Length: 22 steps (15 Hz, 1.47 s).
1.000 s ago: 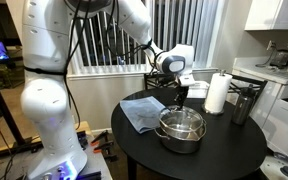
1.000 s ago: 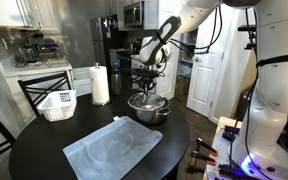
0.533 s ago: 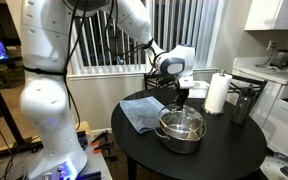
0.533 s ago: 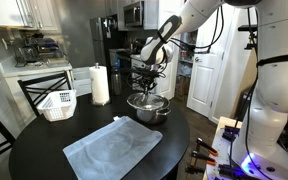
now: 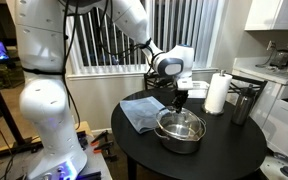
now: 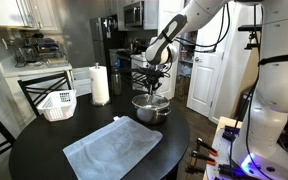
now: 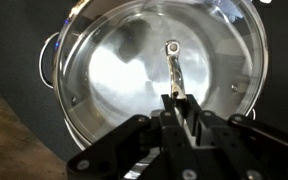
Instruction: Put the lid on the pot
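Observation:
My gripper will let go of the glass lid once it sits level on the shiny steel pot's rim (image 5: 182, 124) (image 7: 161, 74), between the pot's side handles.
The shiny steel pot (image 5: 180, 133) stands on the round black table, and shows in both exterior views (image 6: 150, 108). The glass lid (image 7: 119, 65) is held tilted over the pot, not yet seated in its rim (image 7: 52, 85), filling the wrist view. My gripper (image 7: 179, 105) points straight down over the pot's middle and is shut on the lid's thin metal handle (image 7: 173, 62). In both exterior views the gripper (image 5: 179, 101) (image 6: 154, 86) hangs just above the pot. The lid does not yet rest fully on the rim.
A blue-grey cloth (image 5: 139, 112) (image 6: 114, 150) lies beside the pot. A paper towel roll (image 5: 217, 93) (image 6: 100, 85) and a tall dark metal cylinder (image 5: 243, 103) stand behind it. A white basket (image 6: 57, 103) sits near the table's edge.
The gripper has moved slightly sideways with the lid over the pot. The cloth and other things have not moved.

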Tool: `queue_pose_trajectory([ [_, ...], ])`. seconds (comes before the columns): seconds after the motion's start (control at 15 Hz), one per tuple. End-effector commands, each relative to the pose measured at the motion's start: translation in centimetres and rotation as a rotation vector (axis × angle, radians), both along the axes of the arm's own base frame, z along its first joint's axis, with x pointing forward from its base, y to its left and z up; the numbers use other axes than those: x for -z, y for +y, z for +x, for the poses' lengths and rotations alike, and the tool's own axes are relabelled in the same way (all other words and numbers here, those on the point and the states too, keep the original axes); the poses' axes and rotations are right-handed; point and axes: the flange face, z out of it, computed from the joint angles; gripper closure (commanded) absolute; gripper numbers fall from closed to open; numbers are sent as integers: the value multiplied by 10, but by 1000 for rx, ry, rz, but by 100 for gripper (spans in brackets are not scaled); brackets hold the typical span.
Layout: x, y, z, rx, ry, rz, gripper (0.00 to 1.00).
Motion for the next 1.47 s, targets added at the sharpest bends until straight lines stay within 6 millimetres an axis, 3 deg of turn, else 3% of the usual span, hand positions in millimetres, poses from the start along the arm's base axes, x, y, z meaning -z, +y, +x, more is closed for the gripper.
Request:
queue_pose_trajectory([
  [0.0,-23,5,-8,22,-26,-65,96],
  [0.27,-32,14,-1,31,-15,-158,96],
  [0.53,-28,23,9,18,-2,-191,96],
  [1.07,-4,14,10,31,9,-170,96],
  [1.4,-6,12,8,43,-6,-181,96],
])
